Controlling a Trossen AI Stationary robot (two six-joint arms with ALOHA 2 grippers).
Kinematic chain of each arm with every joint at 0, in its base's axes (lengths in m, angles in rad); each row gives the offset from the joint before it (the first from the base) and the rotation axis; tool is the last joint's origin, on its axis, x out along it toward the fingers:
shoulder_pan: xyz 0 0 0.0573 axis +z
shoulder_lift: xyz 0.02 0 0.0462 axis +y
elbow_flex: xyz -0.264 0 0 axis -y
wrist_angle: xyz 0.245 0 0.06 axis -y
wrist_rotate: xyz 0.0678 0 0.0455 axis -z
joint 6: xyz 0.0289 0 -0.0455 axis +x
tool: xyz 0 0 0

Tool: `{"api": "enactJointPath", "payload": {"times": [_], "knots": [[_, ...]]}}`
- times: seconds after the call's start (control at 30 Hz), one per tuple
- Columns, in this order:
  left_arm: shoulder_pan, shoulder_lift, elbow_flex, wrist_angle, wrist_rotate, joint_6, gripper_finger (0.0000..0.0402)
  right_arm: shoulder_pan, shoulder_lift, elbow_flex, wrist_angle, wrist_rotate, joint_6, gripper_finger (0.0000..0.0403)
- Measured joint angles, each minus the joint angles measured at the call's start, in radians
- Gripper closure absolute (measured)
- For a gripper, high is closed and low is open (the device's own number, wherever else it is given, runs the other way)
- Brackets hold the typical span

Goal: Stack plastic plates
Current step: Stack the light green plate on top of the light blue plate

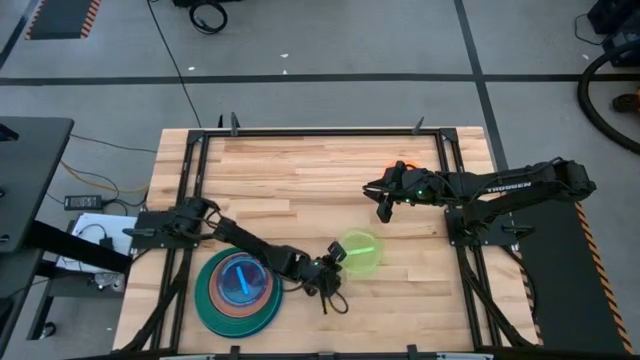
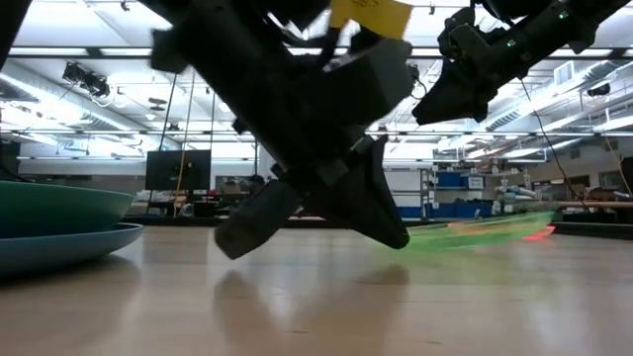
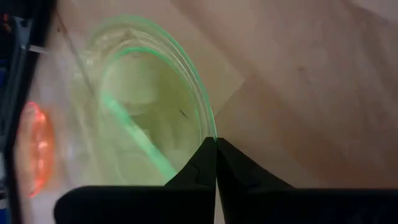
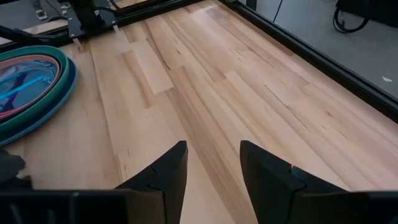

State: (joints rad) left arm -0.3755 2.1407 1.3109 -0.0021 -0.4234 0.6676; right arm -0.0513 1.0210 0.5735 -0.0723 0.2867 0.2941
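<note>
Next, my left gripper releases the green plate on the small blue plate atop the stack (image 1: 245, 280).
A translucent green plate (image 1: 360, 253) lies right of the table's middle, near the front. My left gripper (image 1: 335, 256) is shut on its left rim. A stack of plastic plates (image 1: 238, 290), teal outermost with brown, pink and blue rings inside, sits at the front left, bottom plate on the wood. An orange plate (image 1: 396, 167) peeks out from under my right arm at the far right. My right gripper (image 1: 383, 208) hovers open over bare wood, well clear of the green plate. My left gripper pinches the green plate's rim (image 3: 210, 129) on the plate's left side between its two fingertips (image 3: 200, 163). The fingers slant down from the table's left and meet across the rim. Whether the plate is lifted off the wood does not show.
Black frame rails (image 1: 190, 170) run along the table's left, far and right sides. Bare wood (image 1: 300, 180) spans the middle and far left. In the low view the stack (image 2: 59, 225) stands at the left and the green plate (image 2: 475, 232) behind my left gripper (image 2: 326, 213).
</note>
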Motion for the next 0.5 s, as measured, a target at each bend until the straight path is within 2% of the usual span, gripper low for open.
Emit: {"api": "enactJointPath", "payload": {"times": [0.17, 0.43, 0.5], "knots": [[-0.055, -0.032, -0.002, -0.060, -0.060, -0.068, 0.0394, 0.000, 0.000, 0.000, -0.006, 0.000, 0.003, 0.0245], [-0.169, -0.180, 0.000, -0.255, -0.200, -0.316, 0.0394, 0.006, 0.000, -0.012, -0.005, 0.000, 0.023, 0.0245], [-0.205, -0.218, 0.000, -0.315, -0.207, -0.404, 0.0394, 0.006, 0.000, -0.024, 0.001, 0.000, 0.029, 0.0245]]}}
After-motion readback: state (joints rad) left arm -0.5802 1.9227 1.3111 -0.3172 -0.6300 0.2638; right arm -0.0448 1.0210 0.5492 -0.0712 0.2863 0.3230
